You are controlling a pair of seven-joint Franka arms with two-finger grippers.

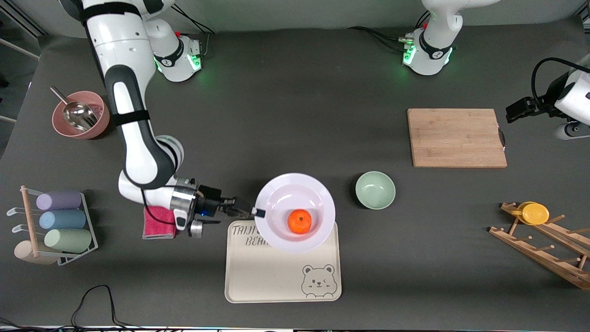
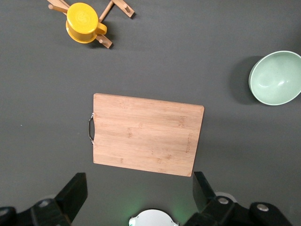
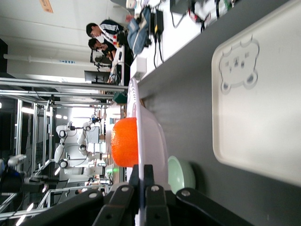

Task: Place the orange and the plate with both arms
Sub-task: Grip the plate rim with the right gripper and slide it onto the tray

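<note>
The white plate, orange and all, will be let go by my right gripper on the middle of the cream bear tray (image 1: 285,259) (image 3: 285,100).
The white plate (image 1: 281,186) carries the orange (image 1: 299,221) in its well. My right gripper (image 1: 255,212) is shut on the plate's rim at the side toward the right arm's end and holds it over the far edge of the cream bear tray (image 1: 276,276). In the right wrist view the plate (image 3: 151,136) shows edge-on between the shut fingers, gripper (image 3: 141,173), with the orange (image 3: 124,142) on it. My left gripper (image 1: 518,110) is open and empty, up over the table beside the cutting board (image 1: 456,137). It shows open in the left wrist view (image 2: 138,189).
A pale-green bowl (image 1: 375,190) stands beside the plate, toward the left arm's end. A pink bowl with a metal scoop (image 1: 80,115), a red cloth (image 1: 159,222) and a cup rack (image 1: 60,221) are at the right arm's end. A wooden rack with a yellow cup (image 1: 534,213) is at the left arm's end.
</note>
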